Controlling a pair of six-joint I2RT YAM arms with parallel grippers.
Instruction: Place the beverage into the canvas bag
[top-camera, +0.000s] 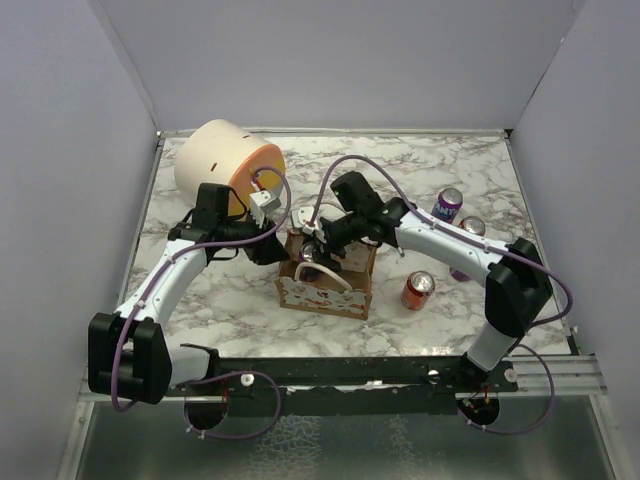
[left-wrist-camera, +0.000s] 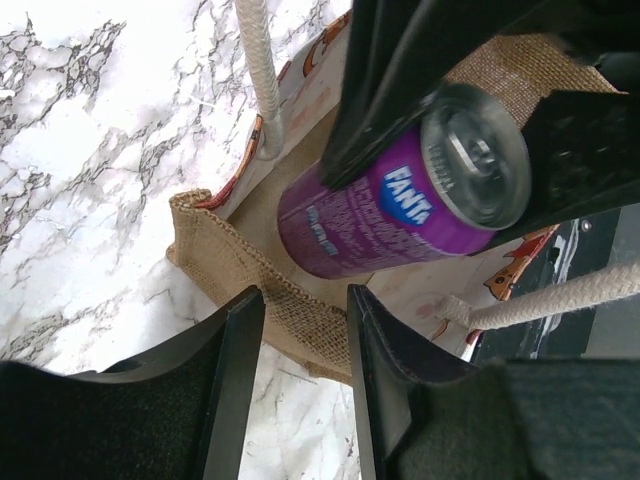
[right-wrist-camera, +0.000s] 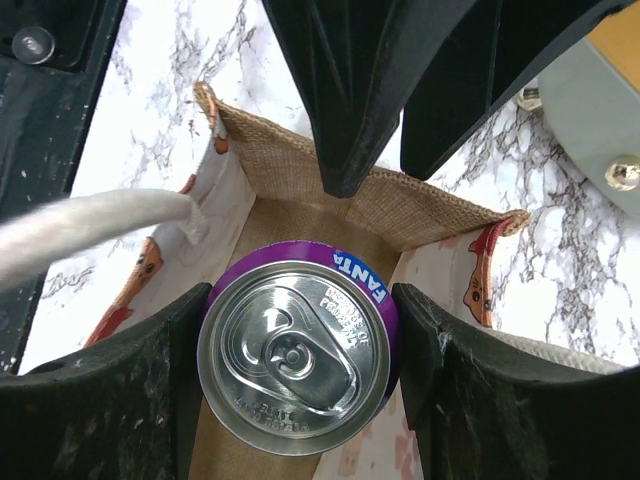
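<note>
My right gripper needs to let go of the Fanta can on the bag's bottom by the bag's end (top-camera: 302, 274) (right-wrist-camera: 272, 255) under my left gripper.
The canvas bag (top-camera: 326, 294), tan burlap with cream rope handles and a white printed band, stands at the table's middle. My right gripper (top-camera: 318, 246) is shut on a purple Fanta can (right-wrist-camera: 295, 350) and holds it upright in the bag's open mouth, above the brown floor. The left wrist view shows the can (left-wrist-camera: 380, 215) tilted between the right fingers (left-wrist-camera: 400, 90). My left gripper (left-wrist-camera: 305, 300) is open, its tips just over the bag's burlap end wall (left-wrist-camera: 235, 260). In the right wrist view its fingers (right-wrist-camera: 340, 110) hang over that wall (right-wrist-camera: 290, 165).
A large cream-and-orange cylinder (top-camera: 225, 160) lies at the back left, behind the left wrist. A purple can (top-camera: 447, 205), a second can (top-camera: 472, 228) and a red can (top-camera: 418, 290) stand right of the bag. Walls enclose the table.
</note>
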